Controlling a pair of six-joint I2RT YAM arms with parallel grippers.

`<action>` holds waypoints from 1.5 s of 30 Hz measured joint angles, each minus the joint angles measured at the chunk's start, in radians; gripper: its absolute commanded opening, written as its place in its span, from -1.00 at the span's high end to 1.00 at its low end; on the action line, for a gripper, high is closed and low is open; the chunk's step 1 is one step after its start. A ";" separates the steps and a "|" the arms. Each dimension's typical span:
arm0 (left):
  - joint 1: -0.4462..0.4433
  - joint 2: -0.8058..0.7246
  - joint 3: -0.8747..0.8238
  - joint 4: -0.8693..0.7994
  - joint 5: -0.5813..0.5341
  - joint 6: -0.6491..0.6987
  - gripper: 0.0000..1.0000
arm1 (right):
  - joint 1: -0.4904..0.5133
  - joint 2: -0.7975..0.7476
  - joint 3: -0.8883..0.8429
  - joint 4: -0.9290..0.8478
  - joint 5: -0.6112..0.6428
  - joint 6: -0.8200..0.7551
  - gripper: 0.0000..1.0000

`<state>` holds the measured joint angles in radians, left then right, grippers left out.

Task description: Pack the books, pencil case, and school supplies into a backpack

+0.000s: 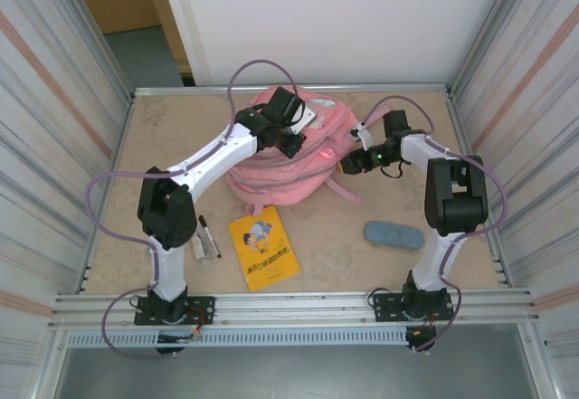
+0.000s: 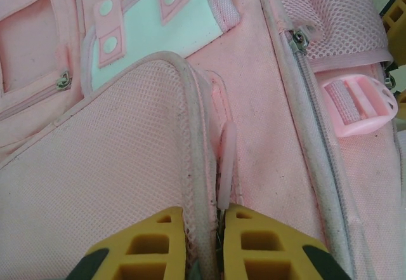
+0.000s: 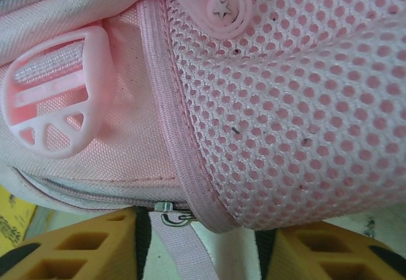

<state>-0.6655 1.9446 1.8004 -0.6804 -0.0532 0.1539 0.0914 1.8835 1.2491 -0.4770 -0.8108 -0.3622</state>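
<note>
The mesh pocket's corner is by the zip slider between my right fingers, so next I grip just the slider's pull (image 3: 176,219) and draw it along the zip.
The pink backpack (image 1: 271,177) lies flat at the back middle of the table. My left gripper (image 1: 294,137) rests on its top and is shut (image 2: 203,220) on a piped seam of the backpack (image 2: 114,166), beside a pale pink zip pull (image 2: 226,159). My right gripper (image 1: 346,162) is at the bag's right side, open (image 3: 203,229), with a mesh pocket corner (image 3: 285,102), a metal zip slider (image 3: 172,215) and a strap between its fingers. The yellow book (image 1: 262,248), the blue-grey pencil case (image 1: 393,233), a black marker (image 1: 209,234) and a grey-green block (image 1: 199,247) lie on the table in front.
A pink plastic buckle (image 3: 54,96) sits on the bag's side, left of the right gripper's fingers. Metal walls close in the table on the left, right and back. The left arm's elbow (image 1: 167,204) stands just left of the marker.
</note>
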 measured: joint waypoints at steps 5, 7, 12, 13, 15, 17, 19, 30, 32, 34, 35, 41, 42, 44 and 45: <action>0.017 0.000 0.000 0.000 0.016 0.000 1.00 | 0.003 0.000 0.006 -0.027 -0.016 -0.042 0.57; 0.020 0.000 0.000 0.000 0.019 0.000 1.00 | 0.011 0.000 0.006 -0.030 -0.016 -0.050 0.67; 0.026 0.000 0.000 0.000 0.021 -0.008 1.00 | 0.034 -0.009 -0.009 -0.029 0.003 -0.058 0.78; 0.029 0.000 0.000 0.000 0.021 -0.010 1.00 | 0.039 -0.012 -0.010 -0.031 0.009 -0.058 0.77; 0.030 0.000 -0.002 0.001 0.027 -0.016 1.00 | 0.052 -0.018 -0.010 -0.033 0.026 -0.056 0.67; 0.032 0.000 -0.002 0.001 0.029 -0.020 1.00 | 0.061 -0.024 -0.013 -0.028 0.037 -0.033 0.23; 0.032 0.000 -0.002 0.001 0.035 -0.024 1.00 | 0.063 -0.046 -0.042 0.011 0.055 0.011 0.07; 0.039 0.000 -0.002 0.001 0.066 -0.032 1.00 | 0.044 -0.180 -0.249 0.361 0.167 0.391 -0.01; 0.042 0.000 -0.002 0.001 0.073 -0.038 1.00 | 0.056 -0.177 -0.247 0.383 0.169 0.410 -0.01; 0.043 0.000 -0.002 0.001 0.080 -0.039 1.00 | 0.069 -0.173 -0.247 0.396 0.180 0.419 0.01; 0.044 0.000 -0.002 0.001 0.082 -0.039 1.00 | 0.076 -0.171 -0.247 0.401 0.184 0.423 0.04; 0.060 -0.004 -0.002 -0.003 0.103 -0.045 1.00 | 0.111 -0.160 -0.247 0.416 0.217 0.434 0.17; 0.064 -0.006 -0.002 -0.003 0.107 -0.045 1.00 | 0.117 -0.158 -0.249 0.422 0.222 0.433 0.18; 0.071 -0.010 -0.002 -0.004 0.113 -0.045 1.00 | 0.132 -0.158 -0.258 0.437 0.237 0.433 0.23; 0.074 -0.013 -0.002 -0.005 0.114 -0.045 1.00 | 0.137 -0.158 -0.265 0.446 0.240 0.433 0.25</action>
<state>-0.5919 1.9320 1.7985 -0.6849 0.0612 0.1085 0.2283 1.7256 0.9844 -0.0311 -0.5713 0.0704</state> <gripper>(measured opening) 0.130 0.393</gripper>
